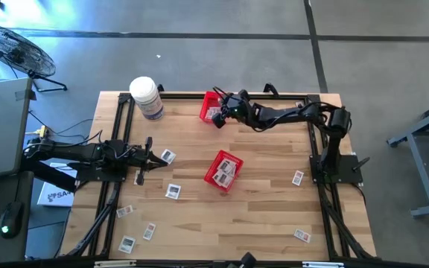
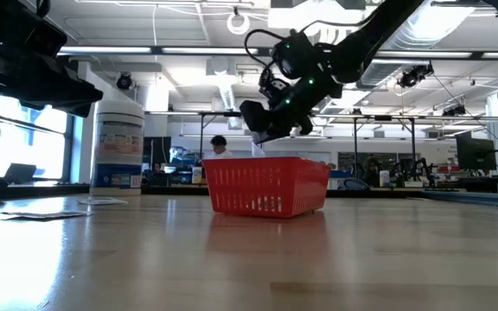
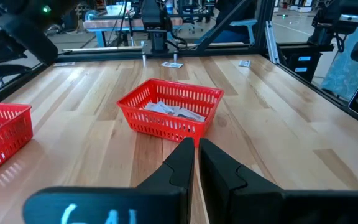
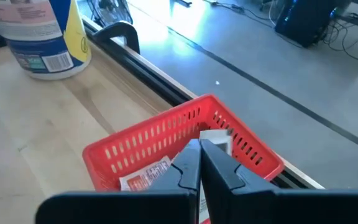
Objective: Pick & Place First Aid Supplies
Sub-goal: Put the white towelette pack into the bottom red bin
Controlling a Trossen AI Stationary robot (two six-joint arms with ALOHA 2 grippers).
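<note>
My right gripper needs to let go of the white packet over the other packets in the red mesh basket (image 4: 194, 165) in the middle of the table.
Two red mesh baskets stand on the wooden table, one at its middle (image 1: 223, 171) and one at the far edge (image 1: 209, 106). Both hold white packets. My right gripper (image 1: 220, 119) hangs over the far basket (image 4: 185, 143), tilted down and shut, with a white packet (image 4: 216, 139) at its fingertips. More packets lie flat on the table, among them one (image 1: 168, 156) near my left gripper (image 1: 159, 158). That gripper waits at the left side, shut and level, with nothing in it, facing the middle basket (image 3: 169, 109). My right gripper pinches the white packet by one edge (image 4: 207, 140) between its two fingertips, slanting down from the table's right side. The packet sticks out sideways from the fingers, above the floor of the far basket. Below the gripper a white sliver (image 2: 258, 147) shows just over the basket's rim.
A big white labelled jar (image 1: 147, 97) stands at the far left corner. Loose packets lie at the near left (image 1: 149, 231), by the middle (image 1: 173, 191) and on the right side (image 1: 298, 177), (image 1: 302, 235). Black frame rails edge the table (image 1: 118, 134).
</note>
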